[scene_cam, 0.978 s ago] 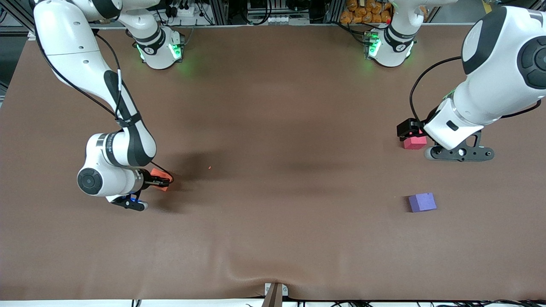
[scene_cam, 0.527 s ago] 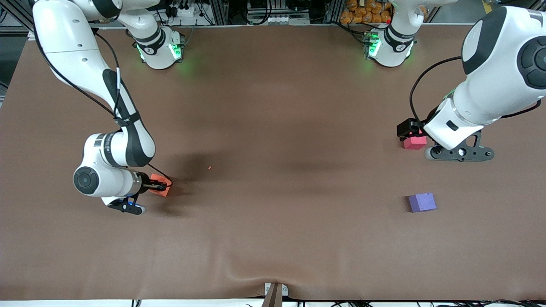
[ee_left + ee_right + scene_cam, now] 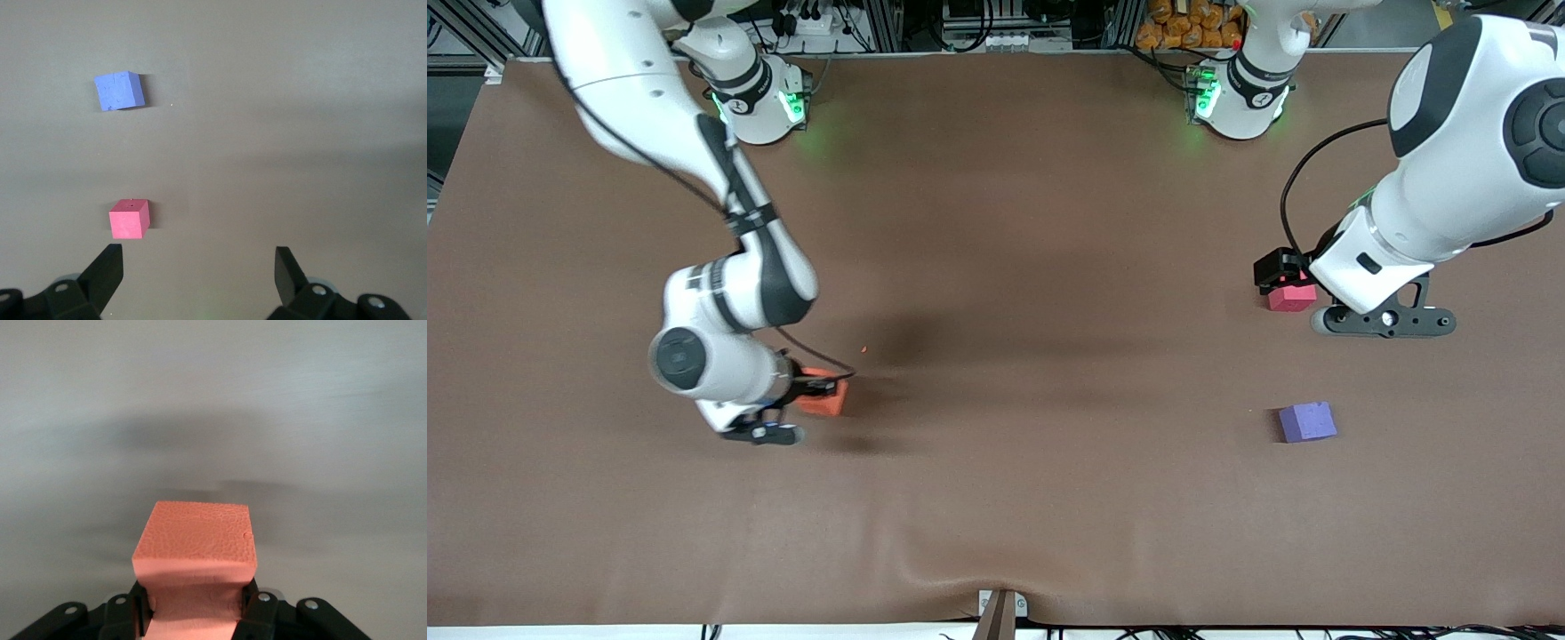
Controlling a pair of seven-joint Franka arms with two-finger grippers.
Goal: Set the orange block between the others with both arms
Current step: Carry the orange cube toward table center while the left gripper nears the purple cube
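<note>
Next, I release the orange block from my right gripper on the bare brown cloth [image 3: 936, 348], slightly past the tiny orange crumb. The orange block is now held over the table.
The orange block [image 3: 824, 402] is pinched in my right gripper [image 3: 829, 389], which is shut on it over the table toward the right arm's end. In the right wrist view the block [image 3: 193, 543] sticks out past the gripper [image 3: 193, 613], squeezed at its sides. My left gripper [image 3: 1282, 269] hangs open high above the pinkish-red cube [image 3: 1291, 297], which it partly hides. In the left wrist view that cube [image 3: 129, 219] lies off one fingertip, outside the open left gripper [image 3: 198, 259]. The purple-blue cube [image 3: 1307, 421] [image 3: 119, 91] sits nearer the front camera than the pinkish-red one, with a gap between them.
A brown cloth [image 3: 996, 222] covers the table and wrinkles near its front edge [image 3: 960, 569]. A tiny orange crumb [image 3: 863, 348] lies beside the right gripper. Both arm bases [image 3: 760, 102] [image 3: 1240, 98] stand along the back edge.
The right gripper finished shutting on the orange block and has carried it toward the left arm's end of the table. The left arm has not moved.
</note>
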